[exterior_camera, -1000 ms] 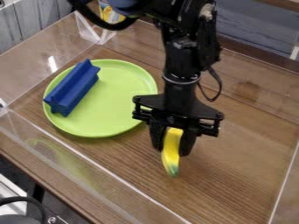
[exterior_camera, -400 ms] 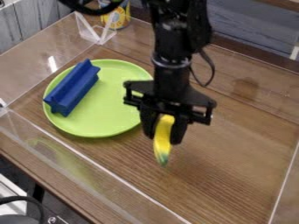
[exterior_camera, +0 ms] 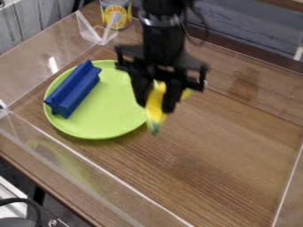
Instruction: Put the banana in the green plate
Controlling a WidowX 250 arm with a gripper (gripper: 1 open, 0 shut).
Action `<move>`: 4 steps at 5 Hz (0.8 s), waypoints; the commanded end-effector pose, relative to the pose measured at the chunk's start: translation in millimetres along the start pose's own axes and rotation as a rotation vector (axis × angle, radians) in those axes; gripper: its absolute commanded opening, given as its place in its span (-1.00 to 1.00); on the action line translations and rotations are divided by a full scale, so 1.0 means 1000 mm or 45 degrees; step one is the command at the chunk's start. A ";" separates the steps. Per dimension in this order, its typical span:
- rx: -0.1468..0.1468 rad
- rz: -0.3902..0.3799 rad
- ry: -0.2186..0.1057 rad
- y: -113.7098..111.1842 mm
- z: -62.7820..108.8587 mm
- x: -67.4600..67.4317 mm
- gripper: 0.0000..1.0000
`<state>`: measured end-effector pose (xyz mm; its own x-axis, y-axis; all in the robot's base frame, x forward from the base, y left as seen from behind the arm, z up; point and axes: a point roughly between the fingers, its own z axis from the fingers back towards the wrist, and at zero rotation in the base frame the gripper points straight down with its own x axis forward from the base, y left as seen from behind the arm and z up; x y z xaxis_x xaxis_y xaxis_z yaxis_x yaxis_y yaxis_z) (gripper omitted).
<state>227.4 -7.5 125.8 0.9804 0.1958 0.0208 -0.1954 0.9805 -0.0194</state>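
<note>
The robot's gripper will let go of the banana on the green plate [exterior_camera: 90, 111], next to the blue block.
The yellow banana [exterior_camera: 155, 108] hangs roughly level, greenish tip toward the front, with my gripper [exterior_camera: 160, 87] shut on its middle. It is lifted off the table, over the right rim of the lime-green plate [exterior_camera: 112, 111]. The plate lies flat at the left of the wooden table. The black arm rises from the gripper toward the top of the view.
A blue ridged block [exterior_camera: 73, 87] lies on the plate's left half. A yellow can [exterior_camera: 115, 13] stands at the back. A clear plastic wall [exterior_camera: 48, 151] edges the table's front and left. Bare wood [exterior_camera: 236, 133] extends to the right.
The gripper has carried the banana up and to the left, from the table right of the plate to over the plate's right rim.
</note>
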 end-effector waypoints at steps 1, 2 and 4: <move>0.000 -0.029 -0.093 0.024 0.024 0.011 -1.00; 0.001 -0.055 -0.114 0.049 0.023 0.014 -1.00; 0.014 -0.056 -0.133 0.092 0.012 0.018 -1.00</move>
<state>224.6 84.3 130.5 0.9829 0.1558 0.0985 -0.1555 0.9878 -0.0108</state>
